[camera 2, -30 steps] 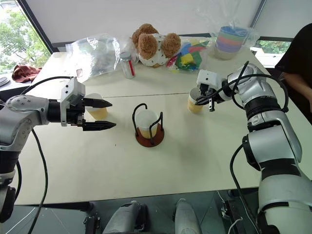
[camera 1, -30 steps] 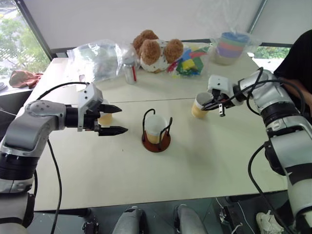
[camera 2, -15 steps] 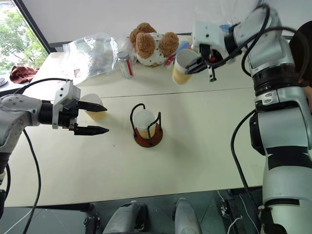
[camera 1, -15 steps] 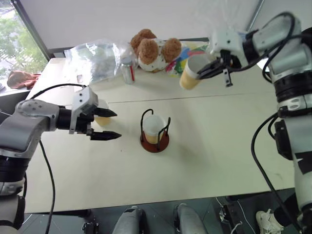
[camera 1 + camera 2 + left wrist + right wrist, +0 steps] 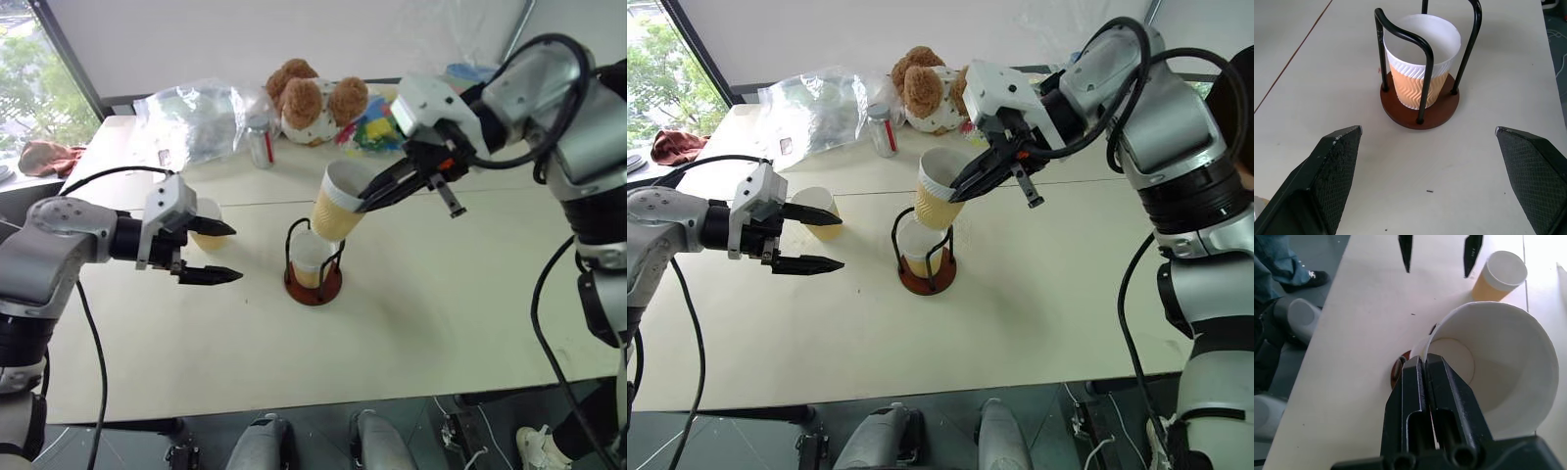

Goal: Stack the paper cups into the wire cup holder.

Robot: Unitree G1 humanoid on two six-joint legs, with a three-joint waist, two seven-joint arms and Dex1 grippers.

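The second paper cup, now tilted just above the holder, will go down inside the paper cup seated in the wire cup holder [image 5: 313,256] [image 5: 1420,350], put there by my right gripper.
The wire cup holder [image 5: 313,286], black loops on a dark-red disc, stands mid-table with one paper cup [image 5: 1422,73] upright inside it. My right gripper [image 5: 366,202] is shut on the rim of a second paper cup [image 5: 338,202], one finger inside and one outside. That cup hangs tilted just above the holder, its base over the seated cup. A third paper cup [image 5: 820,211] stands on the table to the left. My left gripper [image 5: 841,242] is open beside it, fingers level and pointing at the holder, nothing between them.
Along the table's back edge lie a clear plastic bag [image 5: 196,117], a small can [image 5: 261,147], a plush bear [image 5: 315,100] and colourful toys [image 5: 377,127]. A person in dark clothing [image 5: 617,83] stands at the far right. Bare table lies in front of the holder.
My right gripper has carried its cup from the table's right side up, then down and left to just above the holder, tilting it. The left gripper has stayed where it was, open.
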